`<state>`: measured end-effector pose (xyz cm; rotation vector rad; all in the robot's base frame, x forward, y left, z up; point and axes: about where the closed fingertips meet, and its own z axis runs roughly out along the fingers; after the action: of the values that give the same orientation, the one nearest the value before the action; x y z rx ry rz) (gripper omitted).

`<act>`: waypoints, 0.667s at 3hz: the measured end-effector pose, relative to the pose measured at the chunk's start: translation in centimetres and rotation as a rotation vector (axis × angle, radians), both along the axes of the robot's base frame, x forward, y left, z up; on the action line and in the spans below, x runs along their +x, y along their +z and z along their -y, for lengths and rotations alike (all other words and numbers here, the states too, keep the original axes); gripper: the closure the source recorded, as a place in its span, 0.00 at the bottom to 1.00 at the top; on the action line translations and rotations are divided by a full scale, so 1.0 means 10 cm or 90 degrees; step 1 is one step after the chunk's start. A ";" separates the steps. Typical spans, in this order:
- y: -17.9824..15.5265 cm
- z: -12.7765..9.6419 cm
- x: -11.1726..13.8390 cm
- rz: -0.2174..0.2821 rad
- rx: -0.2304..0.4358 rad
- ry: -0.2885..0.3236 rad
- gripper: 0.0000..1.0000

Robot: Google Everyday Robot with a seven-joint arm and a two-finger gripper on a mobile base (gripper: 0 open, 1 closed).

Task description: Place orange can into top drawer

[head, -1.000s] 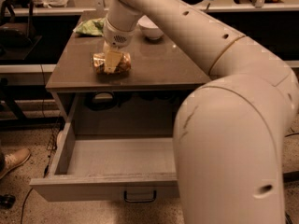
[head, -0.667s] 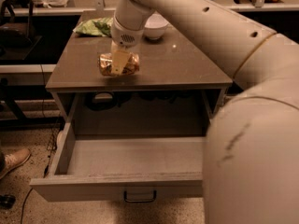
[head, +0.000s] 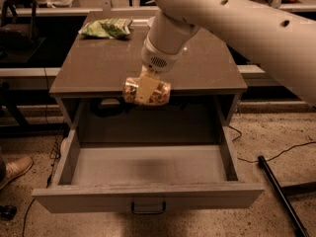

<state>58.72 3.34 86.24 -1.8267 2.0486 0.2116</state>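
My gripper is going to release the orange can on the drawer's grey bottom (head: 161,141), near the middle, a bit toward the cabinet.
The orange can (head: 158,94) lies on its side in my gripper (head: 146,90), which is shut on it. A pale finger (head: 146,89) crosses the can's front. The can hangs in the air just past the cabinet top's front edge, above the back of the open top drawer (head: 148,195). The drawer is pulled far out, its grey inside bare, with a small dark handle (head: 147,209) at the centre of its front panel. My arm comes down from the upper right.
A green snack bag (head: 105,27) lies at the back left of the cabinet top (head: 98,68). A dark pole (head: 279,191) and cables lie on the floor at the right. A shoe (head: 15,168) shows at the left edge.
My gripper has lifted the can off the cabinet top and carried it forward, out over the open drawer. The arm has swung away to the upper right.
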 end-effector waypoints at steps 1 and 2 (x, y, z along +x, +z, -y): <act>-0.32 0.17 -0.33 -0.058 0.022 -0.063 1.00; -0.82 0.20 -0.52 -0.117 0.064 -0.114 1.00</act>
<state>53.49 1.37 78.08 -1.6054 2.2671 0.4372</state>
